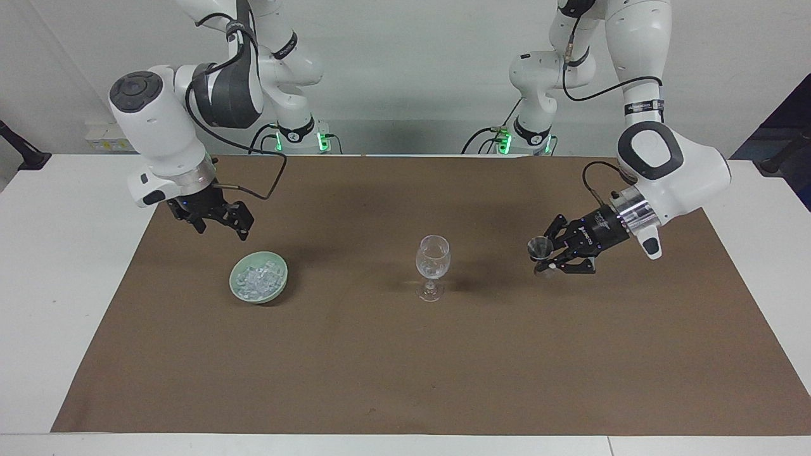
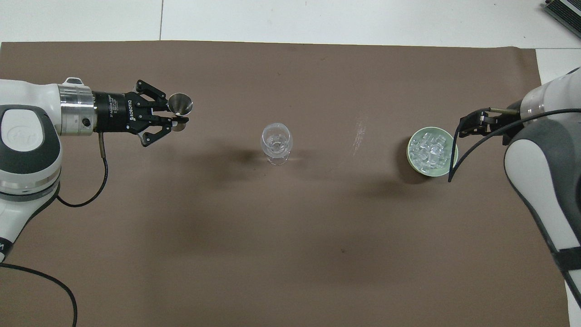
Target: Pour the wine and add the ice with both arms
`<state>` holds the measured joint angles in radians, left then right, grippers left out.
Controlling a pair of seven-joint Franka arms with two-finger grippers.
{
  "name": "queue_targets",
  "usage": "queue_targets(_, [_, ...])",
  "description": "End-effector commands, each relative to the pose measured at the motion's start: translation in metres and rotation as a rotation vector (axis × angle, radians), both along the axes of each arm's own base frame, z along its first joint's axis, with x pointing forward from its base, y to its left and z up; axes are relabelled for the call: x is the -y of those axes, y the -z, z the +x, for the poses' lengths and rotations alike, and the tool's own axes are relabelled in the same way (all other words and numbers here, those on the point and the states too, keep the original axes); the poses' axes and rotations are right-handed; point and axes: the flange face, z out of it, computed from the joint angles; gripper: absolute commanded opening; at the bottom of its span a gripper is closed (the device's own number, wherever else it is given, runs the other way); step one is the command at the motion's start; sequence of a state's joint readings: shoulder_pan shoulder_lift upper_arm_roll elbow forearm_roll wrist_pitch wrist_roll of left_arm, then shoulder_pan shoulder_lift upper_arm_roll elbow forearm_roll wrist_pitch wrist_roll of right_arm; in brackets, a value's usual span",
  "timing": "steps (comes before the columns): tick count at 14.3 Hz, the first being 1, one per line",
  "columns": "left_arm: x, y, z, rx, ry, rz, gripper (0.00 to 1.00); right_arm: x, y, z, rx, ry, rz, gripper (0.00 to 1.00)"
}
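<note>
Next, I reach my right gripper into the green bowl and close on the ice (image 2: 428, 146) near the bowl's middle.
A clear wine glass (image 1: 433, 256) stands upright in the middle of the brown mat; it also shows in the overhead view (image 2: 276, 141). My left gripper (image 1: 546, 256) is shut on a small steel jigger (image 1: 540, 244), upright and well above the mat, beside the glass toward the left arm's end; the overhead view shows the gripper (image 2: 179, 116) and jigger (image 2: 180, 103). A green bowl (image 1: 283, 278) holds the ice (image 1: 255, 278) toward the right arm's end. My right gripper (image 1: 223, 229) is open, in the air over the bowl's edge (image 2: 447, 169); the gripper (image 2: 470, 125) and ice (image 2: 431, 150) show from above.
The brown mat (image 1: 405, 367) covers most of the white table (image 1: 70, 285). Nothing else stands on it.
</note>
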<state>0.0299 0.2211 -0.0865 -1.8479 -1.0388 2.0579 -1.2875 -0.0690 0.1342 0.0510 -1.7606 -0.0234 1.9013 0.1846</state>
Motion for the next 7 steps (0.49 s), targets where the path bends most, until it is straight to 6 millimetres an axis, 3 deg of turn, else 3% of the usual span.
queue_targets(1, [-0.029,0.010,-0.005,-0.036,-0.073,-0.066,0.00,0.005,0.013,0.000,0.036,-0.044,0.004,1.00])
queue_targets(2, [-0.037,0.013,-0.005,-0.039,-0.091,-0.076,0.00,0.010,0.018,-0.002,0.026,-0.069,0.002,1.00])
queue_targets(4, [-0.072,0.023,-0.009,-0.048,-0.162,-0.113,0.00,0.013,0.029,0.001,0.023,-0.095,0.004,1.00])
queue_targets(7, [-0.098,0.037,-0.017,-0.062,-0.197,-0.128,0.00,0.009,0.053,0.009,0.017,-0.095,0.008,1.00])
